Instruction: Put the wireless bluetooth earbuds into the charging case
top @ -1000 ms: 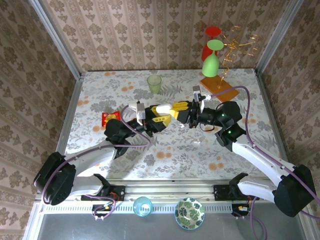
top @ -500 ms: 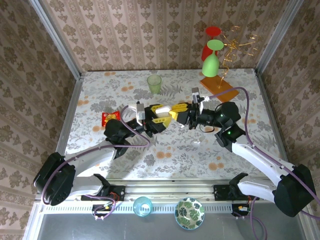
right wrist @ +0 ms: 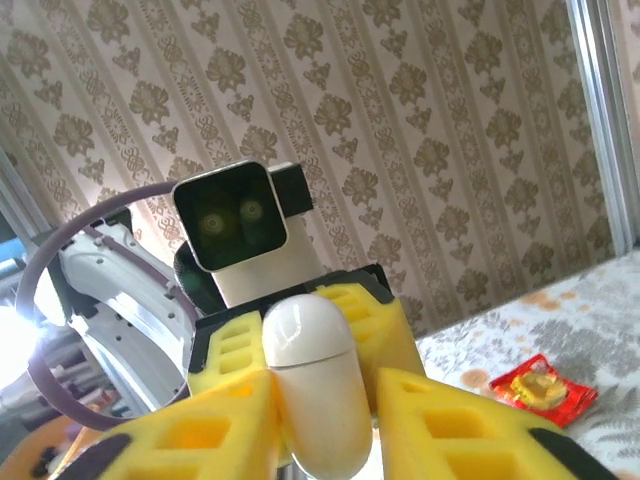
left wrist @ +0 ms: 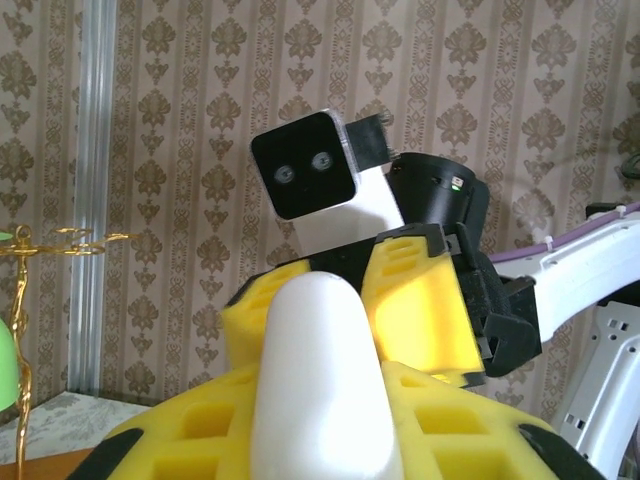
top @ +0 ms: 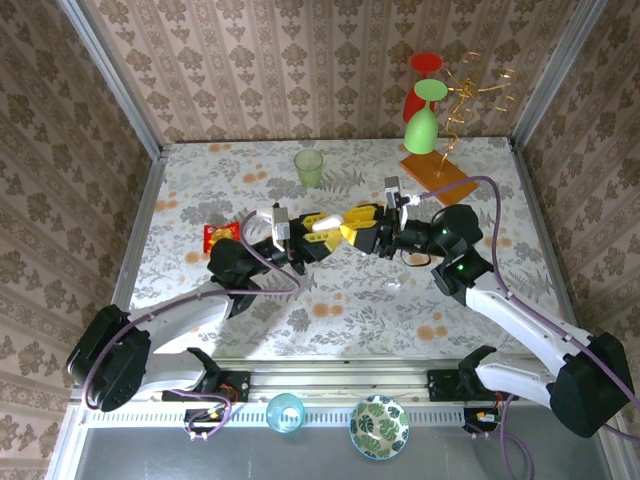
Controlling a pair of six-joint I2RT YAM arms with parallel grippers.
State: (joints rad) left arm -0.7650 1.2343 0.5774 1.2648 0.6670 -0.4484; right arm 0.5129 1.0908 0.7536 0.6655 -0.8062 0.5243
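Note:
My left fingers cover the charging case's seam, so they should open and take the charging case's base (right wrist: 302,329) while my right gripper holds the charging case's lid.
A white pill-shaped charging case (top: 325,222) is held above the table's middle, lid closed. My left gripper (top: 316,238) is shut on it, and its yellow foam fingers (left wrist: 470,430) flank the case (left wrist: 320,385). My right gripper (top: 356,229) faces it from the right, its jaws open around the case (right wrist: 318,390). One of its pads (right wrist: 200,430) touches the case and a gap shows at the other (right wrist: 470,430). A tiny white piece (top: 392,284), perhaps an earbud, lies on the table below the right gripper, too small to tell.
A green cup (top: 309,167) stands at the back centre. A red packet (top: 220,235) lies behind the left arm. An orange board (top: 438,178) at the back right carries green and red glasses and a gold wire stand. A patterned bowl (top: 379,426) and a blue cup (top: 285,412) sit beyond the near edge.
The right gripper has sunk slightly lower and opened a little around the case. The left gripper still holds the case in nearly the same place.

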